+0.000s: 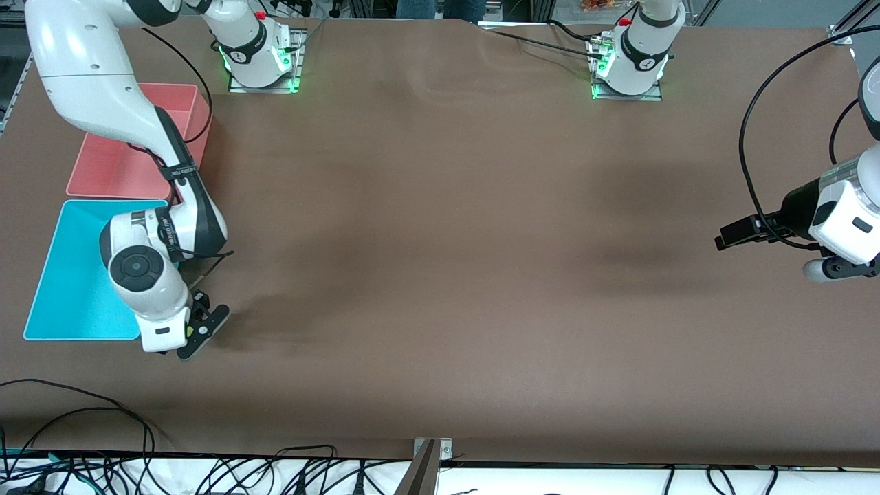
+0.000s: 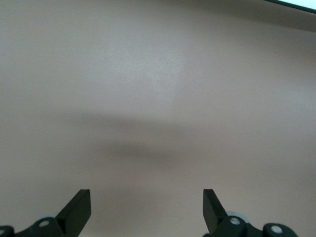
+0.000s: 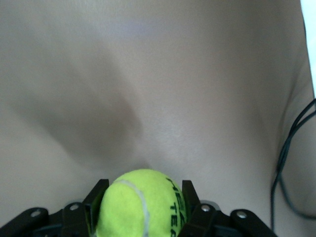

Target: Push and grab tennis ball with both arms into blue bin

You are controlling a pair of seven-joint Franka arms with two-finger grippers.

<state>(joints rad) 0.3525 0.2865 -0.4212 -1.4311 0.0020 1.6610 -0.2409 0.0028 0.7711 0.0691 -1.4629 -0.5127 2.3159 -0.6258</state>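
Observation:
My right gripper is holding the tennis ball. It will let go of it in the blue bin's end point(image 1: 145, 238) next to the pink bin.
The tennis ball point(image 3: 140, 210) is yellow-green with a pale seam and dark print. My right gripper point(image 3: 144, 187) is shut on it, one black finger on each side. In the front view the right gripper point(image 1: 199, 328) hangs low over the brown table, just beside the blue bin point(image 1: 69, 289) at its corner nearer the camera; the hand hides the ball there. The bin's visible part holds nothing. My left gripper point(image 2: 146, 197) is open and empty over bare table. It waits at the left arm's end of the table point(image 1: 739, 234).
A pink bin point(image 1: 110, 168) stands against the blue bin, farther from the camera, partly under the right arm. Black cables trail from both arms and lie along the table's near edge point(image 1: 206, 474).

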